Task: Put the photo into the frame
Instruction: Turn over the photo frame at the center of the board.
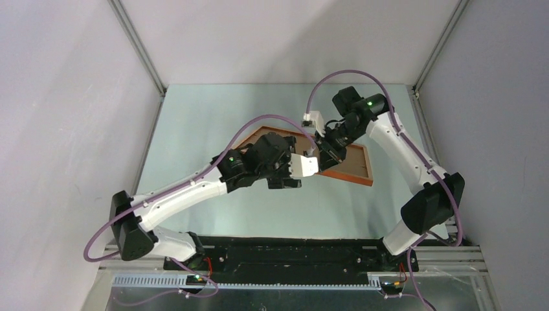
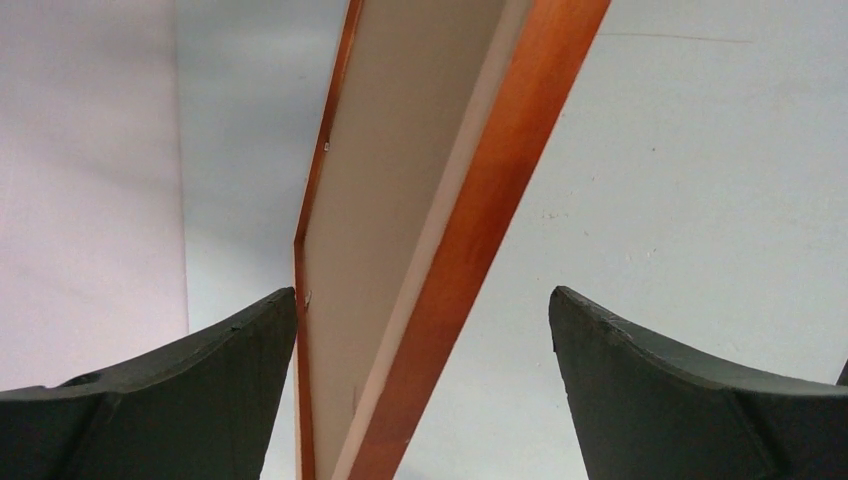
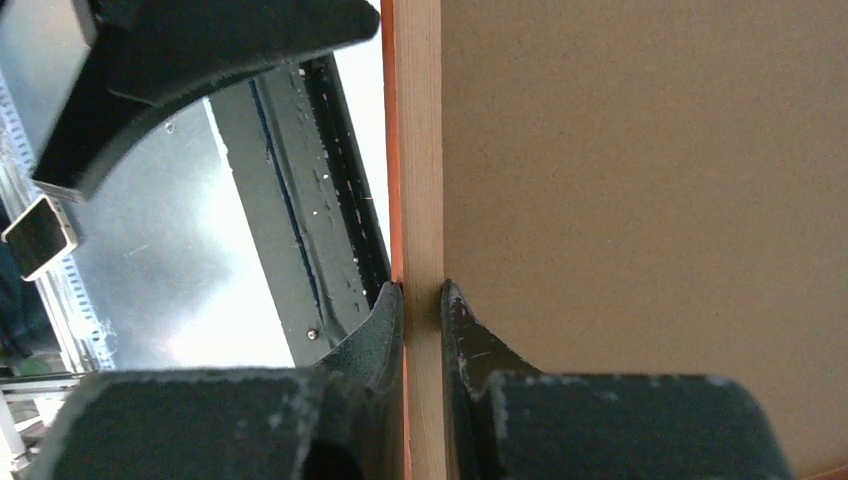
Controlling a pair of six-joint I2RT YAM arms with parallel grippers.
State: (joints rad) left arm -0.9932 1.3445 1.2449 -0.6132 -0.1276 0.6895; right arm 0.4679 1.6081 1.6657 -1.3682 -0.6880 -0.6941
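I will next close my left gripper on the middle of the frame's long moulding and then, since both my grippers crowd it, let go with my right gripper and move it to the frame's short end [image 1: 368, 167].
The orange-brown wooden frame [image 1: 349, 177] is at the table's middle, back side facing the camera, a brown board [image 1: 355, 162] filling it. My right gripper [image 1: 322, 150] is shut on the frame's near moulding [image 3: 420, 180], one finger outside it and one on the brown board [image 3: 640, 200]. My left gripper [image 1: 289, 176] is open at the frame's near left; in its wrist view the left gripper [image 2: 420, 300] straddles the orange moulding [image 2: 480, 230] and a pale beige panel [image 2: 400, 170] without touching. The sunset photo is not in view.
The pale green table [image 1: 207, 129] is walled by white panels left, back and right. The black base rail [image 1: 291, 256] runs along the near edge and also shows in the right wrist view [image 3: 300, 200]. Only the left arm crosses over the frame's left half.
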